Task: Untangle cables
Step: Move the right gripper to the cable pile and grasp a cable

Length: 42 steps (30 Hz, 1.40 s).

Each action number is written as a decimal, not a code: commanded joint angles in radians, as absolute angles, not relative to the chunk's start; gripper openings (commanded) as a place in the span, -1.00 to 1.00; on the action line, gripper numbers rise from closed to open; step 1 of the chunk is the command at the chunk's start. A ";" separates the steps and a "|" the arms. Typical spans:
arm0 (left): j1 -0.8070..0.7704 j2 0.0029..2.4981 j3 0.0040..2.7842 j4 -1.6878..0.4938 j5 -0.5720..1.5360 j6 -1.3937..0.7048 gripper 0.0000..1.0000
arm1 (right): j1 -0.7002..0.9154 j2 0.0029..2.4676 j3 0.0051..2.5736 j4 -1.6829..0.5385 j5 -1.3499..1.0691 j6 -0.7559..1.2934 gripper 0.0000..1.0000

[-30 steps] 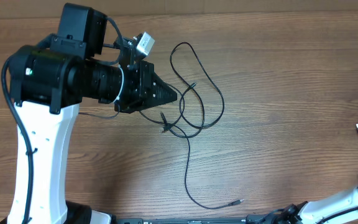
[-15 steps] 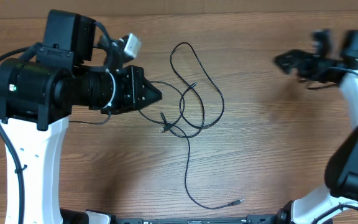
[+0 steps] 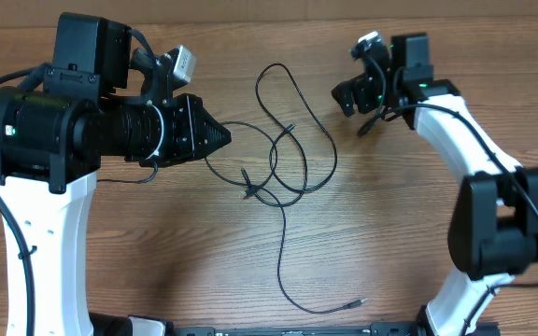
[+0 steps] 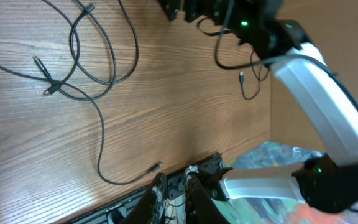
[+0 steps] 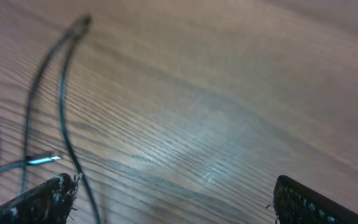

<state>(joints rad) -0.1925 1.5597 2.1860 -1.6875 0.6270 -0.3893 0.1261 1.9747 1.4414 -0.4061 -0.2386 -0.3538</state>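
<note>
My right gripper's open fingers sit beside tangled cables, so I need to move them over the tall loop, grip the loop's side (image 3: 315, 115) and pull it clear.
The cables (image 3: 248, 191) are thin black cords lying crossed in loops at the table's middle, with one long tail ending in a small plug (image 3: 355, 303) near the front edge. The left wrist view shows the same tangle (image 4: 51, 87) and plug (image 4: 154, 167). My left gripper (image 3: 224, 138) hovers just left of the loops, jaws almost together and holding nothing (image 4: 175, 177). My right gripper (image 3: 341, 96) hangs open to the upper right of the loops. Its fingers (image 5: 55, 199) stand wide apart over bare wood, with blurred cords (image 5: 64, 124) at the left.
The right arm's own black cable runs along the right wrist, also seen in the left wrist view. The cable loops lie just ahead of my left fingers.
My left gripper has drawn back to the left, off the tangle. The right arm has swung in from the right edge to the upper right of the cables.
</note>
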 commanded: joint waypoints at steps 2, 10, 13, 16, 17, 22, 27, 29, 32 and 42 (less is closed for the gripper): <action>-0.189 1.548 2.201 -1.689 0.617 -0.373 -0.77 | 0.133 2.067 1.452 -0.403 -0.312 -0.376 1.00; -0.189 1.548 2.201 -1.689 0.572 -0.374 -0.68 | 0.181 2.085 1.456 -0.382 -0.354 -0.402 1.00; -0.189 1.548 2.201 -1.689 0.572 -0.374 -0.68 | 0.210 2.086 1.455 -0.380 -0.354 -0.402 1.00; -0.189 1.548 2.201 -1.689 0.572 -0.374 -0.67 | 0.245 2.086 1.455 -0.375 -0.353 -0.402 0.99; -0.189 1.548 2.201 -1.689 0.572 -0.374 -0.67 | 0.252 2.086 1.455 -0.373 -0.353 -0.402 1.00; -0.189 1.548 2.201 -1.689 0.572 -0.366 -0.66 | 0.270 2.088 1.454 -0.313 -0.349 -0.368 0.49; -0.189 1.548 2.201 -1.689 0.572 -0.358 -0.66 | 0.270 2.092 1.454 -0.296 -0.349 -0.337 0.22; -0.190 1.548 2.201 -1.689 0.572 -0.358 -0.66 | 0.270 2.100 1.454 -0.297 -0.349 -0.336 0.32; -0.190 1.548 2.201 -1.689 0.573 -0.358 -0.66 | 0.270 2.114 1.454 -0.296 -0.350 -0.336 0.34; -0.190 1.548 2.201 -1.689 0.573 -0.359 -0.67 | 0.270 2.160 1.454 -0.284 -0.350 -0.273 -0.92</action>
<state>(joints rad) -0.1925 1.5597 2.1860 -1.6875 0.5854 -0.3847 0.2729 2.1422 1.4414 -0.2981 -0.3431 -0.3065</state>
